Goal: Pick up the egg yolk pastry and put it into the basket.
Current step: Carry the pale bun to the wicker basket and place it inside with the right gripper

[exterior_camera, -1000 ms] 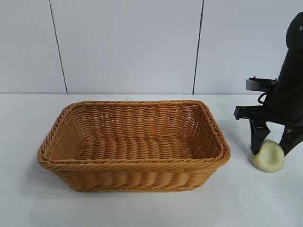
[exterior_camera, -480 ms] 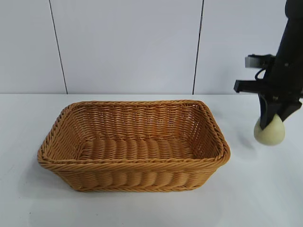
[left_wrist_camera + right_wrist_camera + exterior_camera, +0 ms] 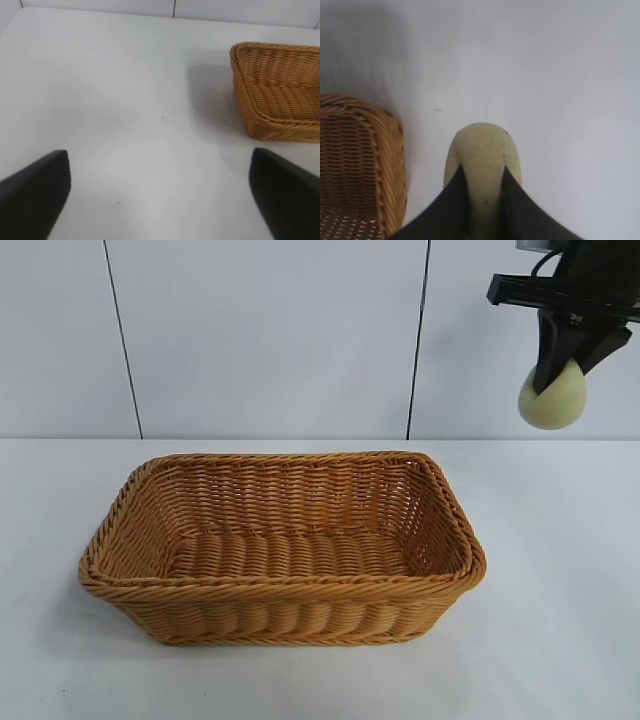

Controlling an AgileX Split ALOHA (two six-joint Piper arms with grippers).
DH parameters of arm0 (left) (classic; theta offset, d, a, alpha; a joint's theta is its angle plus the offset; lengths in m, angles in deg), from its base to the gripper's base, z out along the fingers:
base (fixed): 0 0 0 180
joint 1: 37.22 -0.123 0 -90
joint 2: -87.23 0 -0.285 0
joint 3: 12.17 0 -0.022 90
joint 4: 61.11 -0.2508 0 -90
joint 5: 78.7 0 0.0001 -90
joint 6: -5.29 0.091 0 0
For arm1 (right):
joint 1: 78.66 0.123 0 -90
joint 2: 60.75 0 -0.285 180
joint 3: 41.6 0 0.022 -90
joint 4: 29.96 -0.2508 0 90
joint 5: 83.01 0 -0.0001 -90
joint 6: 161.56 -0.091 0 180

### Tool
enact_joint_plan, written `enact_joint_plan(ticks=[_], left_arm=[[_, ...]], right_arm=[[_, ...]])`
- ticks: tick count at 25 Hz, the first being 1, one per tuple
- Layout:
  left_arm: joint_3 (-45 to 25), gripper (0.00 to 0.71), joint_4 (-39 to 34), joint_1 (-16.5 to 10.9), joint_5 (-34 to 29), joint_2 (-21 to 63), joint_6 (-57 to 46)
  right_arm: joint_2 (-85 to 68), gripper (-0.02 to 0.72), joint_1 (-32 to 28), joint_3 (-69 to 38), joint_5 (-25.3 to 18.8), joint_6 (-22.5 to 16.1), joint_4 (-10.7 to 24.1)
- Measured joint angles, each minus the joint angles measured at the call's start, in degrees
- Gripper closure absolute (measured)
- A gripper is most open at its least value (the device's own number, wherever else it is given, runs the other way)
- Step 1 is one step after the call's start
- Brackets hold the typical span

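Observation:
My right gripper is to put the egg yolk pastry down on the basket's bottom just behind the middle of its front rim [image 3: 280, 551].
My right gripper [image 3: 563, 368] is shut on the egg yolk pastry [image 3: 552, 400], a pale yellow-cream lump squeezed between the black fingers. It hangs high in the air, to the right of the basket and well above the table. In the right wrist view the pastry [image 3: 482, 150] bulges out past the gripper [image 3: 483, 186]. The orange-brown wicker basket [image 3: 455, 530] stands in the middle of the white table; its corner shows in the right wrist view [image 3: 395, 150]. My left gripper [image 3: 160, 200] is open over bare table, apart from the basket [image 3: 245, 90].
The white table [image 3: 560, 640] runs all round the basket. A pale panelled wall [image 3: 270, 340] stands behind it. Nothing lies in the basket that I can see.
My right gripper closed on the pastry on the table and has lifted it far up, slightly leftward. The basket and the left arm have not moved.

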Motion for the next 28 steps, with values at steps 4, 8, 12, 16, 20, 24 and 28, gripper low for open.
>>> enact_joint_plan(ticks=[4, 8, 12, 16, 20, 24, 28], left_arm=[[0.0, 0.015, 0.0, 0.0, 0.0, 0.0, 0.0], [0.0, 0.015, 0.0, 0.0, 0.0, 0.0, 0.0], [0.0, 0.015, 0.0, 0.0, 0.0, 0.0, 0.0], [0.0, 0.015, 0.0, 0.0, 0.0, 0.0, 0.0], [0.0, 0.015, 0.0, 0.0, 0.0, 0.0, 0.0], [0.0, 0.015, 0.06, 0.0, 0.0, 0.0, 0.0], [0.0, 0.015, 0.11, 0.0, 0.0, 0.0, 0.0]], right_arm=[[0.0, 0.606, 7.14, 0.0, 0.0, -0.42, -0.36], [0.0, 0.606, 15.25, 0.0, 1.88, -1.93, -0.55], [0.13, 0.607, 22.44, 0.0, 5.83, -3.6, -0.73], [2.46, 0.607, 26.95, 0.0, 8.43, -5.04, -0.79], [8.15, 0.607, 28.34, 0.0, 12.83, -5.29, -0.79], [13.75, 0.607, 28.34, 0.0, 15.9, -5.47, -0.57], [15.61, 0.604, 28.34, 0.0, 16.09, -5.59, -0.57]])
